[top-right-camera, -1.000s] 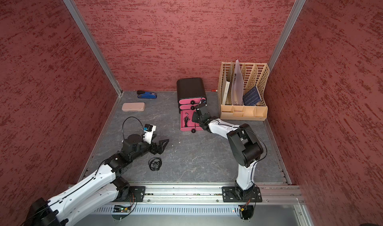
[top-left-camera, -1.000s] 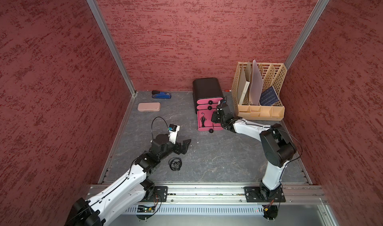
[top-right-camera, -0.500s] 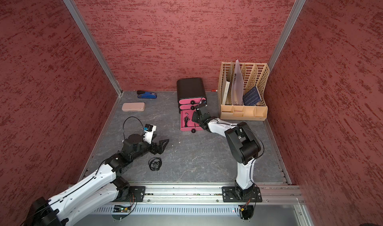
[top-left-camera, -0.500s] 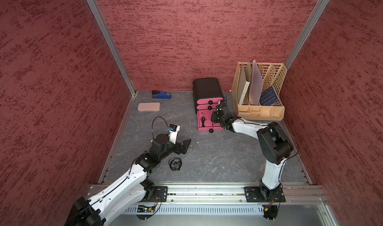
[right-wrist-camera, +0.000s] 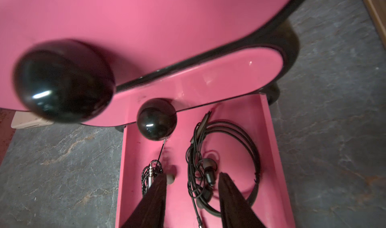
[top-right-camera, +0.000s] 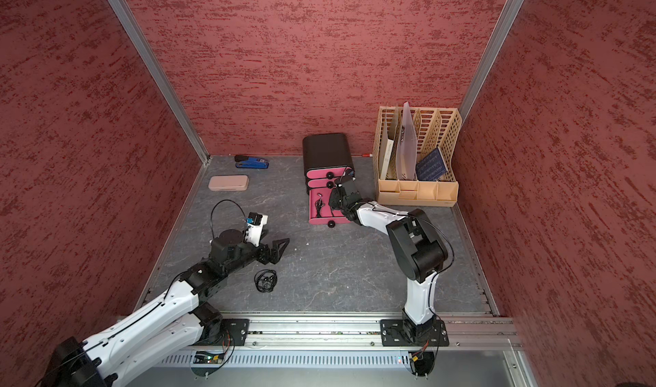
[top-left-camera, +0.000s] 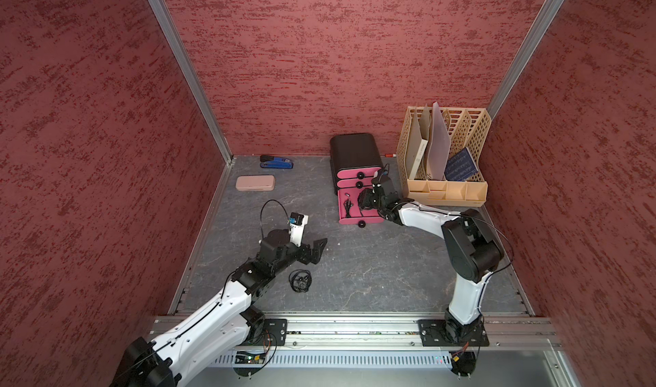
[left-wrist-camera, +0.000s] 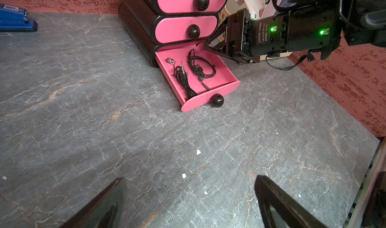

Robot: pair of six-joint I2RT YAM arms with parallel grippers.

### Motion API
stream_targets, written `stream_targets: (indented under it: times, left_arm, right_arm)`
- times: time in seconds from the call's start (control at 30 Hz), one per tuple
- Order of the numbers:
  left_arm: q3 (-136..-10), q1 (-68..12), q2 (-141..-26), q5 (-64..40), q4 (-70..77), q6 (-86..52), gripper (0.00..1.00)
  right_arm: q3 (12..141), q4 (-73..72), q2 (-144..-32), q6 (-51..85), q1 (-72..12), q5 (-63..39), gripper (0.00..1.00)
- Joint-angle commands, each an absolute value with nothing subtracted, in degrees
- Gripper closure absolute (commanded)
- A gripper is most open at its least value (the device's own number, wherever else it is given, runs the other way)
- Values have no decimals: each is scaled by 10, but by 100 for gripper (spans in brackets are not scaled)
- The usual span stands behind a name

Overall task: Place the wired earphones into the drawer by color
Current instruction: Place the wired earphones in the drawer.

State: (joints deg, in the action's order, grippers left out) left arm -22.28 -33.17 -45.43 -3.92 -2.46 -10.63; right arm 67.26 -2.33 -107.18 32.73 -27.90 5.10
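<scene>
Next, my left gripper should go to the near side [top-left-camera: 300, 289] of the black earphone bundle on the grey floor and close there.
The black cabinet [top-left-camera: 355, 151] has three pink drawers, and its bottom drawer [left-wrist-camera: 200, 104] stands pulled out. Two black wired earphones lie inside it: a braided bundle [left-wrist-camera: 183, 76] [right-wrist-camera: 149, 172] and a looser coil [left-wrist-camera: 201, 68] [right-wrist-camera: 200, 164]. My right gripper [right-wrist-camera: 192, 176] [top-left-camera: 365, 200] hovers over this drawer, open, with its fingers straddling part of the coil and holding nothing. Another black earphone bundle [top-left-camera: 300, 280] [top-right-camera: 265, 281] lies on the grey floor. My left gripper [top-left-camera: 316, 252] [left-wrist-camera: 190, 181] sits just behind that bundle, open and empty.
A blue stapler [top-left-camera: 277, 161] and a pink case [top-left-camera: 255, 183] lie at the back left. A beige file rack [top-left-camera: 443, 154] stands right of the cabinet. The right arm's elbow [top-left-camera: 472, 247] rises at the right, and a metal rail [top-left-camera: 355, 326] runs along the front.
The right gripper has gone from shut to open over the bottom drawer, and the black coil now lies free in it. The left arm has not moved.
</scene>
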Motion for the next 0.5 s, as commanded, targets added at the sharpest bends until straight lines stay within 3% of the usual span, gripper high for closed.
stream_targets:
  times: [0.0, 0.47]
  left_arm:
    - [-217, -333, -455, -32, -11, -100, 0]
    - [-260, -335, -472, -32, -97, -192, 0]
  right_arm:
    - [654, -17, -1022, 320, -275, 36, 48]
    - [533, 129, -801, 226, -272, 29, 35]
